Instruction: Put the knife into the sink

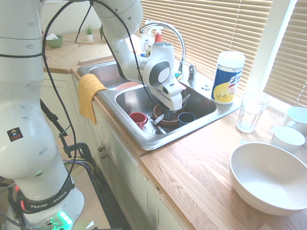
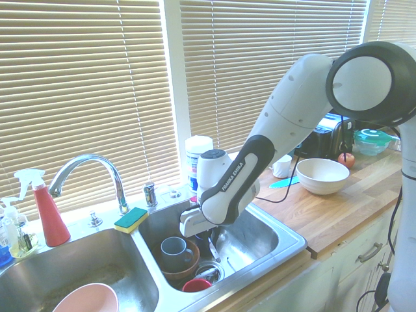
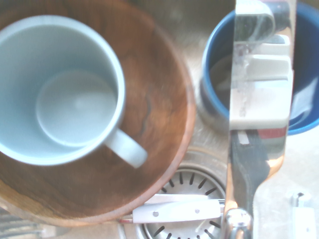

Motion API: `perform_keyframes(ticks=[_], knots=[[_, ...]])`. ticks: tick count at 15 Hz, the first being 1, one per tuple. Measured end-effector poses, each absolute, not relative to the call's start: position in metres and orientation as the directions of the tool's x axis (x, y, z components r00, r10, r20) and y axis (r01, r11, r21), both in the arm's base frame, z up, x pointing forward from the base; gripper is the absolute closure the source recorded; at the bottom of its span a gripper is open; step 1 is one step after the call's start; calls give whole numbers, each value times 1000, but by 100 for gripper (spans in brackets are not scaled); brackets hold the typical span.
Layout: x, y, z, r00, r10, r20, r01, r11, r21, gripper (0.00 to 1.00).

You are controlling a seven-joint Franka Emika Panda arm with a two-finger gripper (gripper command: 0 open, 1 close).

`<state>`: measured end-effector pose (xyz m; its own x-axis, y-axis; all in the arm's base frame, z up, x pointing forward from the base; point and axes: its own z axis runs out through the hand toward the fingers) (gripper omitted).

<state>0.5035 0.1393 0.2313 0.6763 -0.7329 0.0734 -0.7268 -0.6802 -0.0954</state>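
Next, my gripper releases the knife over the drain (image 2: 210,272) (image 3: 185,201) next to the wooden bowl.
The sink (image 1: 144,140) (image 2: 294,244) is a steel double basin set in a wooden counter. My gripper (image 1: 165,113) (image 2: 207,236) hangs low inside the right basin, shut on the knife (image 1: 159,119) (image 2: 212,249). The knife's blade (image 3: 256,99) points toward the window, shiny and mirror-like in the wrist view. Below it stand a wooden bowl (image 3: 164,114) holding a pale mug (image 3: 60,89) (image 2: 174,248), a blue cup (image 3: 305,74) (image 1: 186,118) and a red cup (image 1: 138,119) (image 2: 195,285). A white riveted handle (image 3: 174,211) lies across the drain.
The curved faucet (image 1: 169,29) (image 2: 91,166) rises behind the basins. A large white bowl (image 1: 268,177) (image 2: 323,175), a glass (image 1: 251,112) and a wipes canister (image 1: 228,76) stand on the counter. A yellow cloth (image 1: 88,96) drapes over the sink's front; a pink bowl (image 2: 84,300) sits in the other basin.
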Motion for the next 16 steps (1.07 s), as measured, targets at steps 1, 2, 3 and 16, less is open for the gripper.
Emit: perform_keyframes(ticks=[1, 2, 3, 16], knots=[[506, 140, 224, 681, -729, 71, -723, -684, -93, 100], [507, 140, 216, 684, -727, 65, -722, -687, -89, 100], [508, 141, 205, 687, -725, 55, -720, -689, -87, 100], [526, 151, 143, 699, -715, -8, -714, -698, -54, 0]])
